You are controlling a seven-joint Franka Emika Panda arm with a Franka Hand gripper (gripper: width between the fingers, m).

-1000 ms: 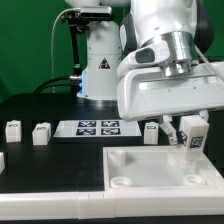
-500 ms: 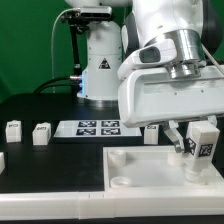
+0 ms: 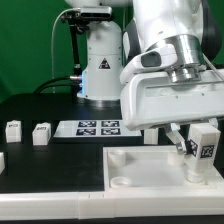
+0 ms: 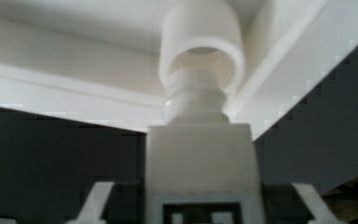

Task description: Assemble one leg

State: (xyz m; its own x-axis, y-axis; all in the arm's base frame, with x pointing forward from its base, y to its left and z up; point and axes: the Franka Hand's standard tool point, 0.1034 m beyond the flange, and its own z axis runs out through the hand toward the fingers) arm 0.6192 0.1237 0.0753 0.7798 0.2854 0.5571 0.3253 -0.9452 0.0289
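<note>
My gripper will release the leg upright in the round corner socket of the large white panel point(image 3: 196, 177) point(image 4: 201, 62), under its stem.
My gripper point(image 3: 194, 147) is shut on a leg point(image 3: 204, 146), a small white block with a black-and-white tag, held slightly tilted over the large white panel point(image 3: 140, 165) near its corner on the exterior view's right. In the wrist view the leg point(image 4: 202, 150) fills the middle between the fingers point(image 4: 101, 205), and its round stem points at a round corner socket point(image 4: 208, 45) of the panel. The leg's lower end is at or just above the panel; I cannot tell whether it touches.
Two loose legs point(image 3: 13, 129) point(image 3: 41, 133) stand on the black table at the exterior view's left, and another point(image 3: 150, 133) is half hidden behind the arm. The marker board point(image 3: 97, 127) lies behind the panel. The robot base point(image 3: 98, 60) stands at the back.
The gripper has carried the leg toward the exterior view's right and a little lower, over the panel's corner. The loose legs and the panel have not moved.
</note>
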